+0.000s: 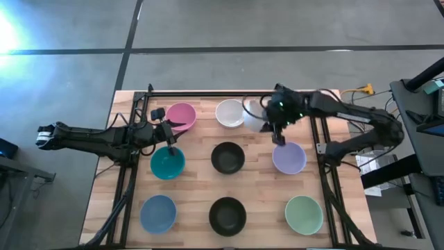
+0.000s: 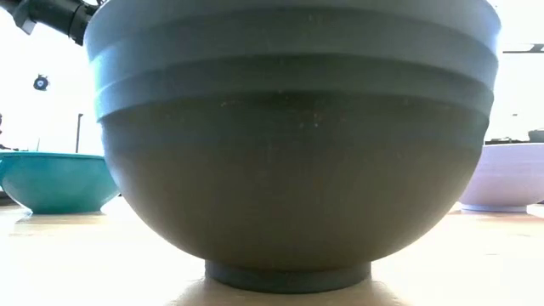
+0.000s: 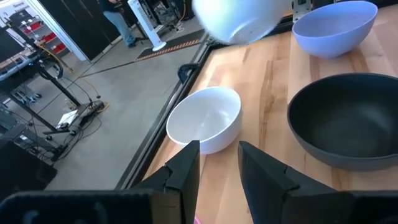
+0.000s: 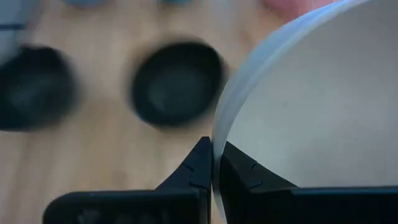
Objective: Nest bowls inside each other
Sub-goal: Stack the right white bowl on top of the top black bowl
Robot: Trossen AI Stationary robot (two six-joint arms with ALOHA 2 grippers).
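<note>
Next, I let go of the second white bowl with my right gripper inside the black bowl [image 1: 227,157] [image 4: 177,84], between the teal and lavender bowls.
Nine bowls show in the high view. Resting on their feet on the table are the pink bowl [image 1: 182,115], a white bowl [image 1: 228,113], the teal bowl [image 1: 167,164], a black bowl [image 1: 227,157], the lavender bowl [image 1: 289,157], the blue bowl [image 1: 158,213], a second black bowl [image 1: 227,215] and the pale green bowl [image 1: 304,214]. My right gripper [image 1: 266,126] is shut on the second white bowl [image 1: 252,114], just right of the first white one. My left gripper [image 1: 168,136] is open and empty between the pink and teal bowls. My right gripper pinches the rim [image 4: 215,147] of the second white bowl, with one finger inside the bowl and one outside. The bowl [image 3: 239,18] is lifted clear of the table and tilted, above and beside the white bowl [image 3: 205,118] that stands on the wood.
In the low view the near black bowl [image 2: 293,144] fills the middle, with the teal bowl [image 2: 53,180] to its left and the lavender bowl [image 2: 506,177] to its right. Black frame rails [image 1: 123,182] run along the table's left and right sides. A person [image 3: 118,18] stands in the room beyond.
</note>
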